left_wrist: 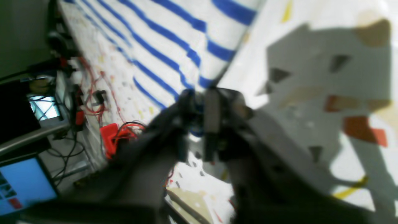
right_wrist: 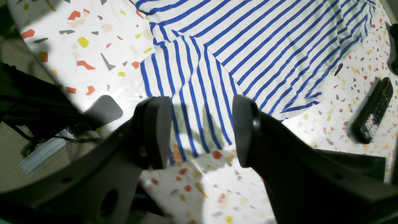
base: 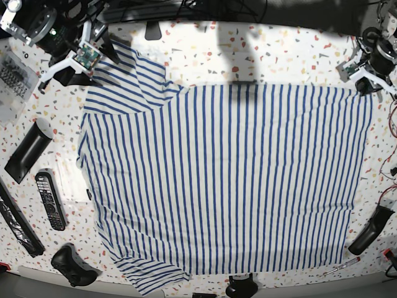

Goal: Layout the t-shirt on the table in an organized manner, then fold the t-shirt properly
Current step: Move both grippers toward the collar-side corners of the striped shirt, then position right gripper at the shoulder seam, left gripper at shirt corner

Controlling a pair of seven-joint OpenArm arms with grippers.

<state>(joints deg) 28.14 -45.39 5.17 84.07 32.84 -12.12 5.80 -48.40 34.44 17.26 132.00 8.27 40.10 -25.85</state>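
Observation:
My right gripper is going to close on the sleeve's near corner (base: 122,46) (right_wrist: 172,155), the tip of the T-shirt's rumpled sleeve that is nearest my own edge of the table.
The t-shirt (base: 229,180), white with thin blue stripes, lies spread almost flat across the table (base: 248,49). My left gripper (left_wrist: 202,102) is at the shirt's far right corner (base: 366,77), shut on the t-shirt's edge (left_wrist: 174,40), and the cloth runs up from its tips. My right gripper (right_wrist: 200,130) hovers open over the rumpled sleeve (right_wrist: 186,93) at the far left (base: 87,59), with nothing between its fingers (right_wrist: 155,130).
A black remote control (base: 49,200) lies left of the shirt (right_wrist: 373,112). Other black items sit along the left edge (base: 28,152), the front left (base: 73,266) and the right (base: 371,230). Red cables and a red box (left_wrist: 108,137) lie on the table near its edge.

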